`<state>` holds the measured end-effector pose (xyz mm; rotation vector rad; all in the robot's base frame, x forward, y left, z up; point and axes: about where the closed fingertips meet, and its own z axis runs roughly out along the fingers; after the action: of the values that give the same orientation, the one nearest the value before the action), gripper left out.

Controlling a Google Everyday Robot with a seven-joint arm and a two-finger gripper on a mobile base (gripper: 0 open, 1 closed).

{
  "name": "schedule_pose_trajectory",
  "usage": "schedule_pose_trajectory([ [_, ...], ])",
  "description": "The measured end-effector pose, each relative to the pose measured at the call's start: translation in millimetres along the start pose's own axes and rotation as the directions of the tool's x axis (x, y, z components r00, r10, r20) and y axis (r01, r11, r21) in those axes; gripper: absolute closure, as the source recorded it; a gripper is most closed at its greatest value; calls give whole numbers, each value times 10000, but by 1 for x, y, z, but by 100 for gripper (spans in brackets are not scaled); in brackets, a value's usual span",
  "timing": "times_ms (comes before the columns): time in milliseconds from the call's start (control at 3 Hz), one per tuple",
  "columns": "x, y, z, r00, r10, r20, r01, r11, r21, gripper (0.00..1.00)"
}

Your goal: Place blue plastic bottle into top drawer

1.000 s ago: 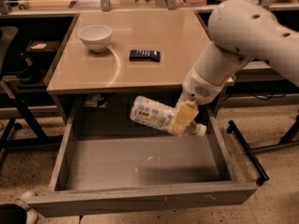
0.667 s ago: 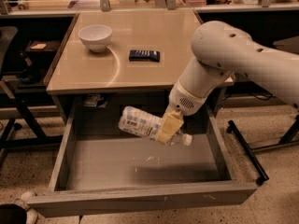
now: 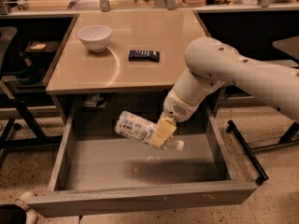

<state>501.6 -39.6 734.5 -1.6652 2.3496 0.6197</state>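
Observation:
Next, my gripper releases the plastic bottle, now tilted above the drawer floor's back, onto the middle of the open top drawer's grey bottom (image 3: 139,144), so that is the spot I will leave it.
The plastic bottle (image 3: 136,127) is a clear crinkly bottle with a pale printed label and a white cap pointing right. It hangs tilted inside the open top drawer (image 3: 140,164), above the back of its grey floor. My gripper (image 3: 161,133) is shut on the bottle near its neck end, with yellowish fingers (image 3: 163,130) over it. My white arm reaches in from the right over the drawer's right side.
On the tan tabletop (image 3: 154,73) above stand a white bowl (image 3: 95,37) at the back left and a small dark flat rectangular object (image 3: 144,55) in the middle. A dark frame and chair legs stand left; a black bar (image 3: 246,150) lies on the floor right.
My gripper has carried the bottle left and lower, deeper into the drawer. The arm has swung leftward over the drawer's right side.

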Motion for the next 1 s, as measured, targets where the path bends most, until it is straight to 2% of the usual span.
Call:
schedule_pose_trajectory([
  [333,-3,0,17,9999,139,-5,-139,9999,15,100],
  [667,-5,-13,45,9965,823,159,-826,9964,171,100],
  [1000,-4,-26,74,9844,1721,363,-1735,9840,415,100],
])
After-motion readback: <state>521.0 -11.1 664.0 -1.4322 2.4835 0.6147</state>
